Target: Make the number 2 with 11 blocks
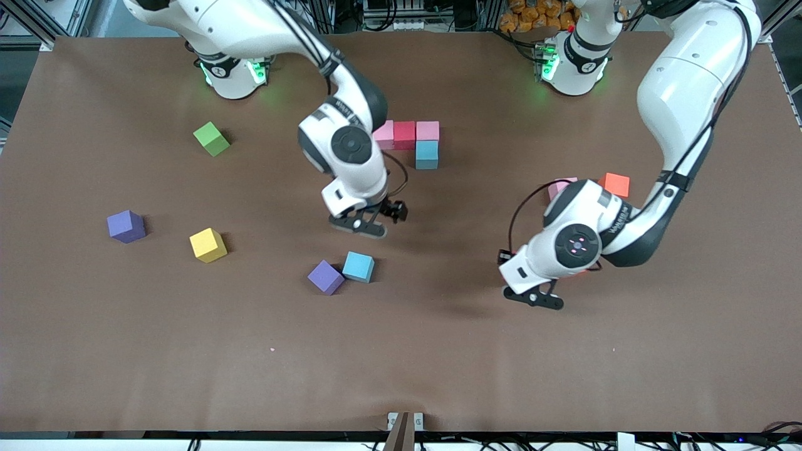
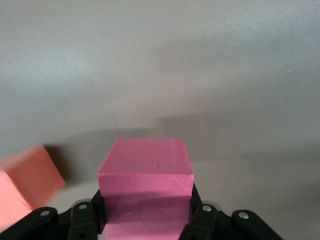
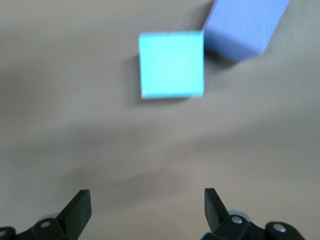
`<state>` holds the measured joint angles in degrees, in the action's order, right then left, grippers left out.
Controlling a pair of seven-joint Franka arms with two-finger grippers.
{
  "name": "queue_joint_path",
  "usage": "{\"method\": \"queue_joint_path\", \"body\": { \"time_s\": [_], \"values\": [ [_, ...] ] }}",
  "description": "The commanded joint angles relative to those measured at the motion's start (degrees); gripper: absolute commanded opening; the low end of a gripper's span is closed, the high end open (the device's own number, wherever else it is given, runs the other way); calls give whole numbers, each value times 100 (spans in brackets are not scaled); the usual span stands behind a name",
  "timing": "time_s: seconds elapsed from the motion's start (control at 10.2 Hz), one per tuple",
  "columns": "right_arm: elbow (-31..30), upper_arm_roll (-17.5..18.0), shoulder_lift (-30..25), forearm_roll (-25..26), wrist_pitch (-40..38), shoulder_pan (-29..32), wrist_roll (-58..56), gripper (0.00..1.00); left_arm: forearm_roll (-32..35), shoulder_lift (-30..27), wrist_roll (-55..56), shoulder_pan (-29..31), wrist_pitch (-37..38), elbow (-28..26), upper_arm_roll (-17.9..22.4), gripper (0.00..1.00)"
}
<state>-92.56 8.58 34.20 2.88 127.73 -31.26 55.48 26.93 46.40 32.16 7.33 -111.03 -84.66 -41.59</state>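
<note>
Next, I close my right gripper on the sides of the light blue block (image 1: 358,267) (image 3: 171,65) that touches the purple block.
My left gripper (image 1: 532,299) (image 2: 147,202) is shut on a pink block (image 2: 145,160) and hangs over bare table toward the left arm's end; in the front view the hand hides this block. An orange block (image 2: 25,185) lies close beside it. My right gripper (image 1: 358,227) (image 3: 146,197) is open and empty, above the table just short of a light blue block (image 1: 358,266) (image 3: 171,64) that touches a purple block (image 1: 326,276) (image 3: 245,25). Near the bases, a pink (image 1: 383,134), red (image 1: 404,134), pink (image 1: 427,130) row with a light blue block (image 1: 427,155) below begins the number 2.
Loose on the table: a yellow block (image 1: 208,245), a purple block (image 1: 126,226) and a lime-green cube (image 1: 212,138) toward the right arm's end, and a pink block (image 1: 559,186) and an orange block (image 1: 617,185) partly covered by the left arm.
</note>
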Motion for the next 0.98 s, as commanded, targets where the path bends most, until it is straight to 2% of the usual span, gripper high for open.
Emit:
{"method": "queue_joint_path", "body": {
  "time_s": [0.0,0.29,0.49,0.88],
  "values": [
    [221,91,236,81,-29,566,-703,100,-109,-131,1165,-345,143,-261,-59,45],
    [422,100,482,55,111,665,-899,100,-109,-131,1853,-443,134,-586,-471,46],
    [747,100,745,64,112,595,-908,100,-101,-122,2801,-854,134,-648,-534,46],
    [1047,100,1115,90,226,621,-1154,100,-101,-175,3611,-768,-67,-1060,-815,45]
  ]
}}
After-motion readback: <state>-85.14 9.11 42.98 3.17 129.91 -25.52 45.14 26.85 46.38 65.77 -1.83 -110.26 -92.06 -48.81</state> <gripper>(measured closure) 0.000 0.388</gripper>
